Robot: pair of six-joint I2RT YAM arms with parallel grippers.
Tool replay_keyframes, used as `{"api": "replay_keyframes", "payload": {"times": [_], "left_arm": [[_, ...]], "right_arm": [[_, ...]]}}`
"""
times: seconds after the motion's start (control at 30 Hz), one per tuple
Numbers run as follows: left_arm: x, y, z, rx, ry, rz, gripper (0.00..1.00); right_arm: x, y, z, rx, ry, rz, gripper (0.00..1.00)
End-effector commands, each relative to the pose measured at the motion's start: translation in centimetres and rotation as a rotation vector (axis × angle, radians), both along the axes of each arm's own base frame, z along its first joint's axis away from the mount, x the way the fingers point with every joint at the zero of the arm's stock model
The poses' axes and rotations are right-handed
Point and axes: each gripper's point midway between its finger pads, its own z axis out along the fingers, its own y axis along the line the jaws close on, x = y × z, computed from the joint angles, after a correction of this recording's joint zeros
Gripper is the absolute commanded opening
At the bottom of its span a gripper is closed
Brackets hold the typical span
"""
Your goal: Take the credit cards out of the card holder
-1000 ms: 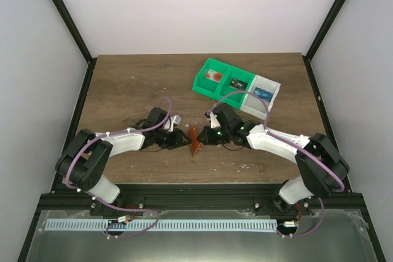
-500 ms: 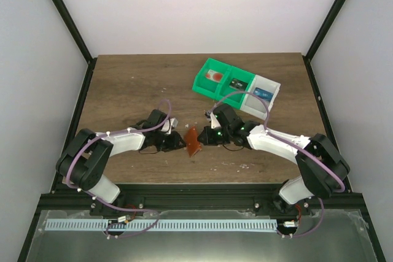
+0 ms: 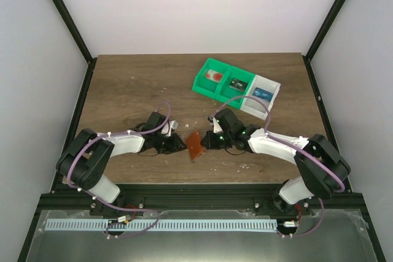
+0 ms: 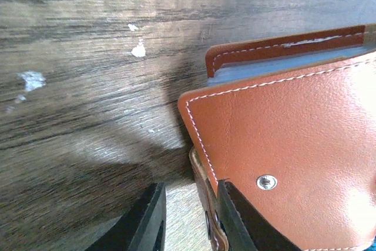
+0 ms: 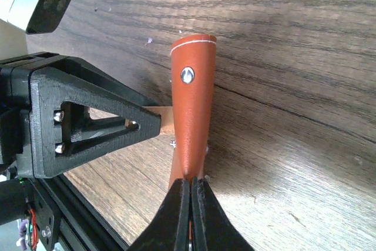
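Observation:
My right gripper is on the card holder's folded edge, so while it takes the front cover's loose edge [image 4: 198, 131], I should have my left gripper hold the card holder's strap.
The reddish-brown card holder [image 3: 195, 145] stands on edge on the table between my two grippers. My right gripper [image 5: 191, 181] is shut on its folded leather edge [image 5: 191, 116], seen edge-on with a metal snap. In the left wrist view the holder [image 4: 294, 139] fills the right side, with a pale blue-grey inner panel [image 4: 276, 67] showing behind the front flap. My left gripper [image 4: 191, 195] has its jaws apart, and a lower flap edge lies against the right finger [image 4: 247, 221]. Seen from above, this gripper [image 3: 180, 144] sits just left of the holder. A blue card lies in the tray's white compartment.
A green-and-white compartment tray [image 3: 268, 106] sits at the back right with small items in its compartments. White flecks dot the wood near the holder. The table's front edge and black rail [image 3: 196, 196] run close behind both arms.
The left jaws have narrowed beside the holder's flap. The holder and the right gripper have shifted slightly toward the front edge, the holder leaning more.

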Motion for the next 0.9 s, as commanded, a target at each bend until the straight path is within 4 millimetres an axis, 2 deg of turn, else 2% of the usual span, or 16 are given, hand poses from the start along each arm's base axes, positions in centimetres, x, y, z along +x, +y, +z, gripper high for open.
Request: {"api": "replay_keyframes", "payload": {"times": [0.0, 0.1, 0.17, 0.23, 0.27, 0.53, 0.7, 0.87], "left_arm": [[-0.1, -0.6, -0.1, -0.045, 0.013, -0.004, 0.25], [-0.1, -0.3, -0.5, -0.028, 0.013, 0.004, 0.21], [-0.2, -0.2, -0.8, -0.022, 0.015, 0.007, 0.13], [-0.2, -0.1, -0.6, -0.022, 0.009, 0.008, 0.02], [-0.2, -0.1, -0.5, -0.025, 0.006, 0.008, 0.0], [0.0, -0.9, 2.8, -0.106, -0.041, 0.001, 0.0], [0.1, -1.6, 5.3, -0.17, -0.066, -0.004, 0.0], [0.2, -2.1, 6.9, -0.217, -0.072, -0.006, 0.0]], "right_arm": [[0.3, 0.0, 0.1, 0.008, -0.029, -0.019, 0.01], [0.3, -0.3, -0.3, 0.0, -0.03, -0.026, 0.0], [0.1, -0.5, -0.6, -0.007, -0.025, -0.028, 0.02], [0.1, -0.9, -0.9, -0.031, -0.027, -0.038, 0.09], [0.2, -1.2, -0.9, -0.047, -0.03, -0.046, 0.13], [0.3, -2.1, 0.8, -0.092, -0.057, -0.054, 0.37], [0.1, -1.4, 2.0, -0.068, -0.069, -0.009, 0.5], [-0.2, -0.4, 2.3, -0.067, -0.081, 0.03, 0.6]]}}
